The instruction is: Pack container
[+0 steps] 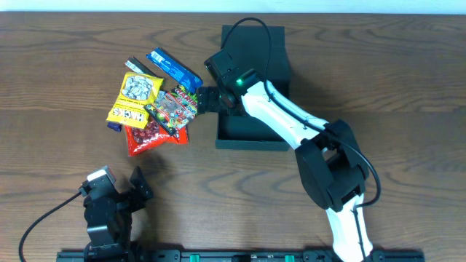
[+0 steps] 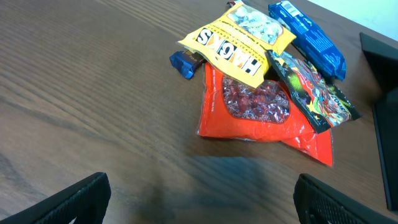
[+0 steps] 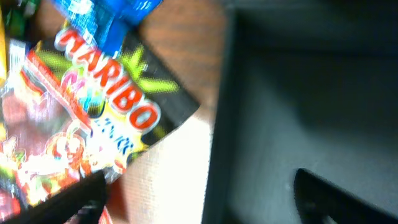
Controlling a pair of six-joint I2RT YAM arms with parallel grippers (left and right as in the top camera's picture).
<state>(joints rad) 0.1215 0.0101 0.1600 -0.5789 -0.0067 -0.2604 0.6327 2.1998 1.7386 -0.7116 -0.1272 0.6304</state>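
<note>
The Haribo packet's end (image 1: 162, 117) (image 2: 298, 93) farthest from the container, above the red bag, is the next place for my left gripper to go and close.
The container (image 1: 251, 137) is a dark open box right of centre, its flap lid folded back at the far side; its wall also shows in the left wrist view (image 2: 388, 124) and the right wrist view (image 3: 292, 106). My right gripper (image 1: 211, 98) (image 3: 205, 199) is open and straddles the container's left wall, one finger inside the box and the other over the corner of the Haribo packet (image 1: 172, 108) (image 3: 93, 118). Nothing is between its fingers. My left gripper (image 1: 120, 182) (image 2: 202, 205) is open over bare table near the front edge.
Left of the container lies a pile of snack packets: a yellow Hacks bag (image 1: 135, 98) (image 2: 239, 43), a red bag (image 1: 149, 136) (image 2: 261, 115), a blue packet (image 1: 173, 67) (image 2: 308, 37) and a small dark blue bar (image 2: 185, 62).
</note>
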